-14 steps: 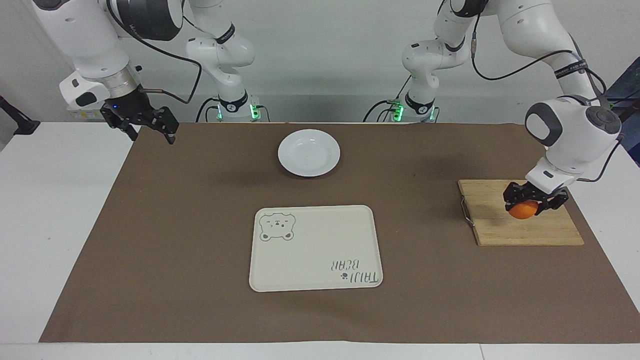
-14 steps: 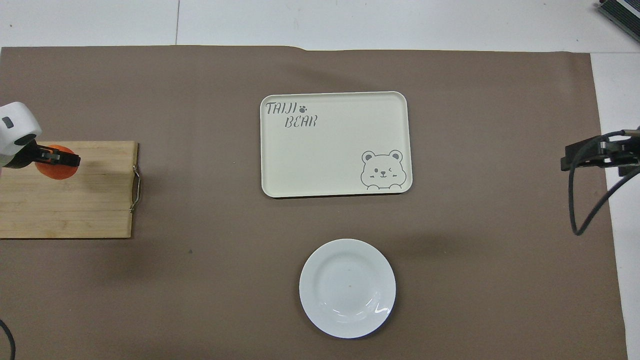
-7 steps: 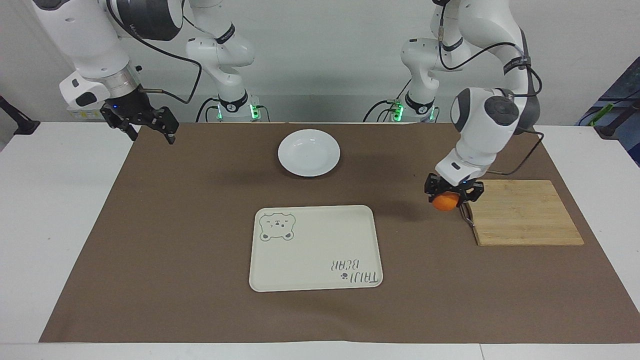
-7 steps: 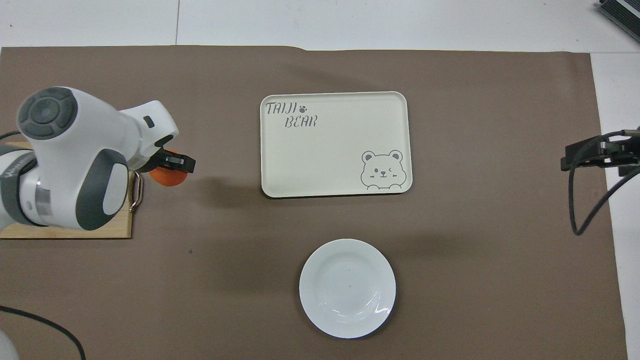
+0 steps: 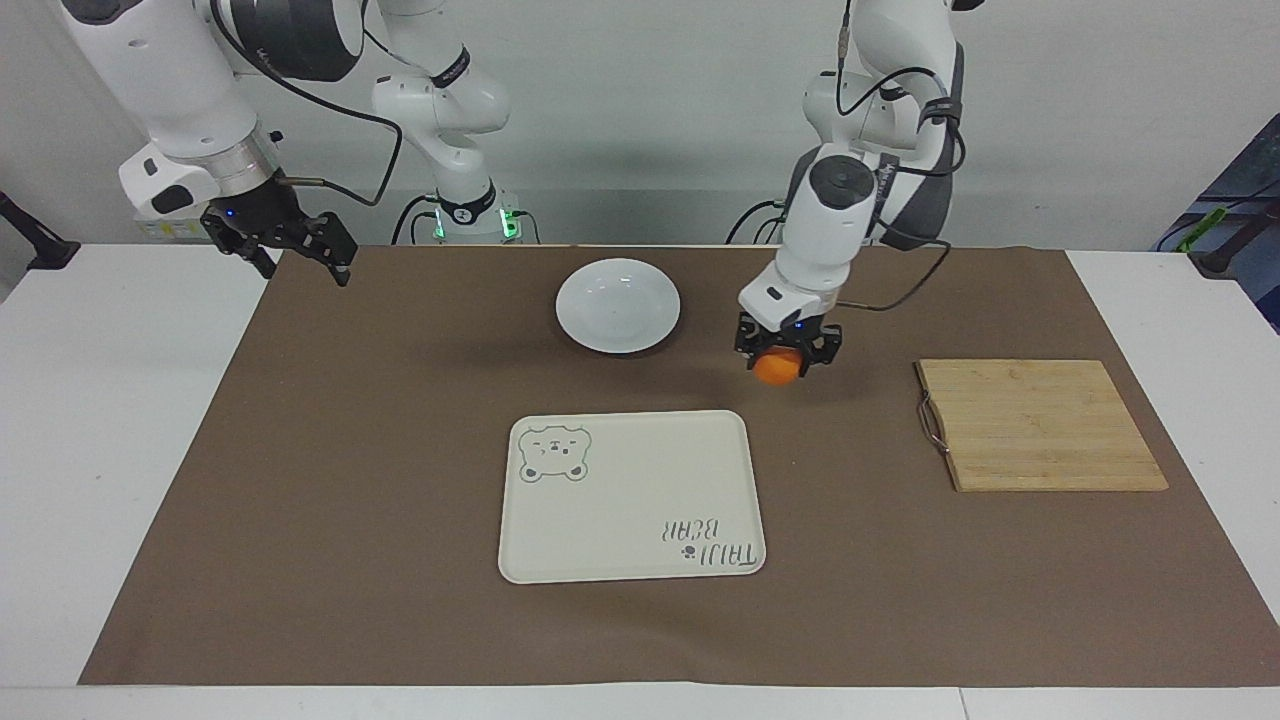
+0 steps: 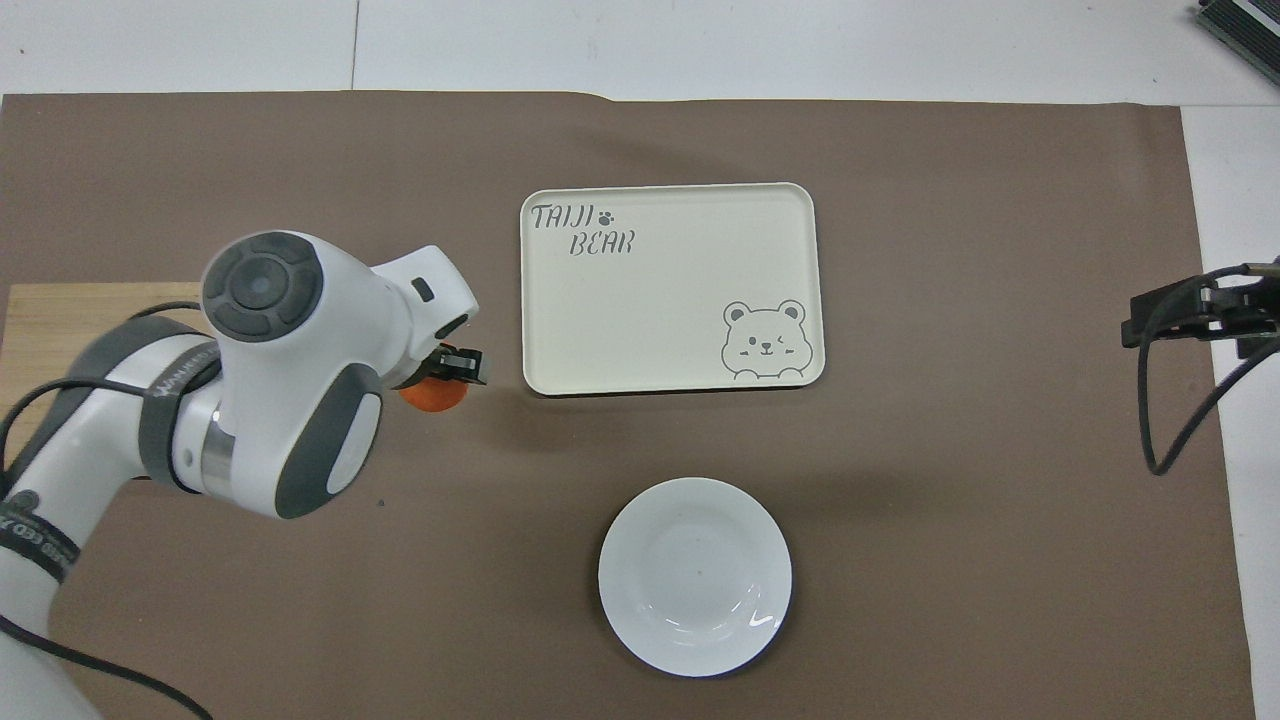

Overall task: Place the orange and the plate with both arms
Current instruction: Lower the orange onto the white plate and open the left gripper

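Next, my left gripper releases the orange in the middle of the white plate [image 6: 691, 570].
My left gripper [image 5: 787, 352] is shut on the orange [image 5: 776, 369] and holds it in the air over the brown mat, between the wooden board and the cream tray; it also shows in the overhead view [image 6: 450, 372] with the orange [image 6: 432, 394] partly hidden under the wrist. The white plate [image 5: 618, 305] sits on the mat near the robots, also in the overhead view [image 6: 695, 576]. My right gripper [image 5: 282, 243] waits, raised over the mat's edge at the right arm's end; it shows in the overhead view [image 6: 1195, 312].
A cream tray with a bear drawing [image 5: 632, 496] lies mid-table, farther from the robots than the plate. A wooden cutting board [image 5: 1036, 424] with a metal handle lies at the left arm's end. A brown mat [image 5: 330, 480] covers the table.
My left gripper has carried the orange off the wooden board and toward the middle of the table, now between board and tray. The right arm has not moved.
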